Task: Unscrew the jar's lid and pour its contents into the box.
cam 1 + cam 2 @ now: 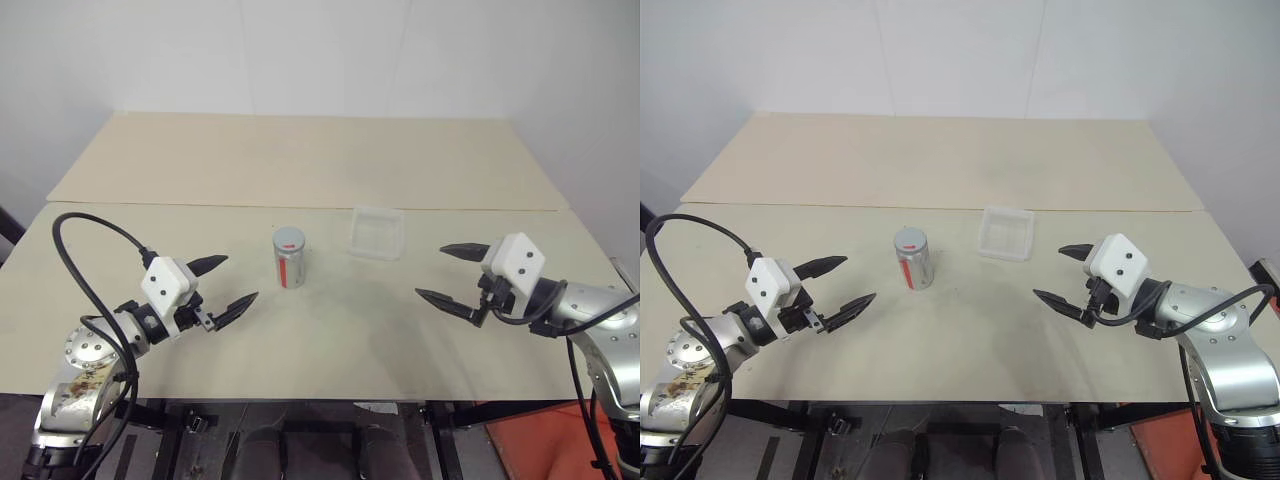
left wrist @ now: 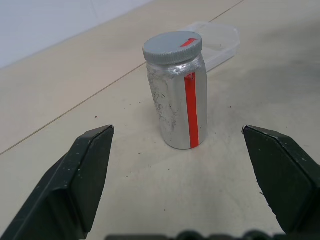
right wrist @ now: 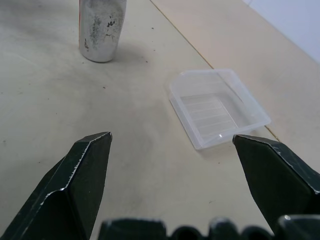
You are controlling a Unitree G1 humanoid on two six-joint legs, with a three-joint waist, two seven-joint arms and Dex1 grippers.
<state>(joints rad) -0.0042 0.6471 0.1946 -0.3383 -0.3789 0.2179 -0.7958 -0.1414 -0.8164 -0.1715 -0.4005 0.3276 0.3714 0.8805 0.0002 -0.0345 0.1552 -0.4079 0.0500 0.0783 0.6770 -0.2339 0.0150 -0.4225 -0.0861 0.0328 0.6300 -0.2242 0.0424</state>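
Observation:
Next, I close my left gripper on the jar around the middle of its silver body (image 1: pixel 290 270) (image 2: pixel 181 111), so that its grey lid stays free to unscrew.
The jar (image 1: pixel 289 262) stands upright at the middle of the table, silver with a red stripe down its side. Its grey lid (image 2: pixel 172 47), marked with a small red wedge, sits closed on top. The box (image 1: pixel 377 232), a shallow clear tray, lies just to the right of the jar and slightly farther back. My left gripper (image 1: pixel 222 284) hovers open to the left of the jar, pointing at it, with nothing between its fingers. My right gripper (image 1: pixel 455 273) is open and empty too, to the right of the box and nearer the front edge.
The beige table (image 1: pixel 330 340) is made of two boards, with a seam (image 1: pixel 300 207) running across behind the jar and box. A white wall rises behind the far board. Black cables loop from both arms near the front corners.

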